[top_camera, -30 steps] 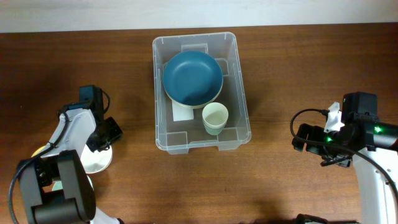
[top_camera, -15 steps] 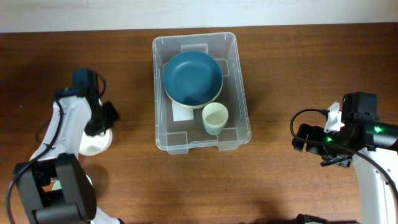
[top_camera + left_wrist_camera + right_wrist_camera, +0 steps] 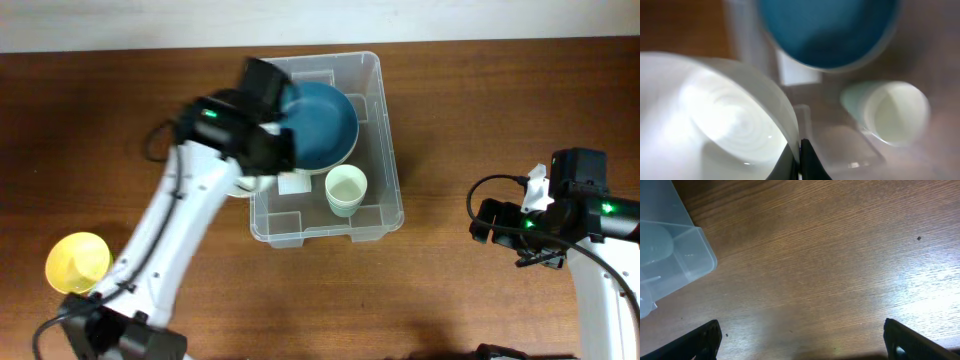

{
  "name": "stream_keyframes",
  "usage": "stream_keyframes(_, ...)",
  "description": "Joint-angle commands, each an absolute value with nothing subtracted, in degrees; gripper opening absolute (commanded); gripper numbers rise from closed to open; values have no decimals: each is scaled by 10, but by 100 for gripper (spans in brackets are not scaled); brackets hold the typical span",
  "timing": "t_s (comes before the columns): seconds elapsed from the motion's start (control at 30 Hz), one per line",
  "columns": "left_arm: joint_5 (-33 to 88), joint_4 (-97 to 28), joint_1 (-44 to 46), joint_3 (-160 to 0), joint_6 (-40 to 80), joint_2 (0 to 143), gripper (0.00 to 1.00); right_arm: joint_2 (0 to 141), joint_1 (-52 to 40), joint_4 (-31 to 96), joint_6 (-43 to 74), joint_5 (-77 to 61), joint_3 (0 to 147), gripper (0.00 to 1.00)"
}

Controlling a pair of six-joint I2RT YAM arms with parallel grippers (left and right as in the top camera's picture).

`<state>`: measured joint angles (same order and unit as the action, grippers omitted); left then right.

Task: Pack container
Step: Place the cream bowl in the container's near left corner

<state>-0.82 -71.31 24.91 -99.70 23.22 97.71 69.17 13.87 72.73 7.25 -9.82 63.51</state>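
Next, I let go of the white bowl with my left gripper in the clear container (image 3: 298,204) (image 3: 815,114), in front of the blue bowl beside the pale green cup.
The clear container (image 3: 392,150) stands at the table's middle back. In it are a blue bowl (image 3: 318,122), a pale green cup (image 3: 346,188) and a white label (image 3: 293,183). My left gripper (image 3: 265,165) is shut on the rim of a white bowl (image 3: 243,185) and holds it over the container's left wall. In the left wrist view the fingers (image 3: 800,156) pinch the white bowl (image 3: 715,120), with the blue bowl (image 3: 830,30) and the cup (image 3: 890,112) beyond. My right gripper (image 3: 490,225) is open and empty over bare wood (image 3: 805,345), right of the container's corner (image 3: 670,255).
A yellow bowl (image 3: 78,262) sits on the table at the front left. The right arm's base and cables are at the right edge.
My left arm has swung from the table's left side to the container's left wall, carrying the white bowl. The yellow bowl now shows in full. The right arm has not moved.
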Motion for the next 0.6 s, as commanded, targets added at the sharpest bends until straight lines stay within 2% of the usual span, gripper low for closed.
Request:
stream_keyframes(0.0,-30,-700,298,-1003,275,969,1,689,135,726,69,-99,634,99)
stream_keyframes(0.17,-30,-691,341,-1003,276,989,1,689,135,726,69,-99,634,99)
stream_keyframes(0.57,16,-701,342,-1002,276,1127,1,689,135,726,69,-99,634,99)
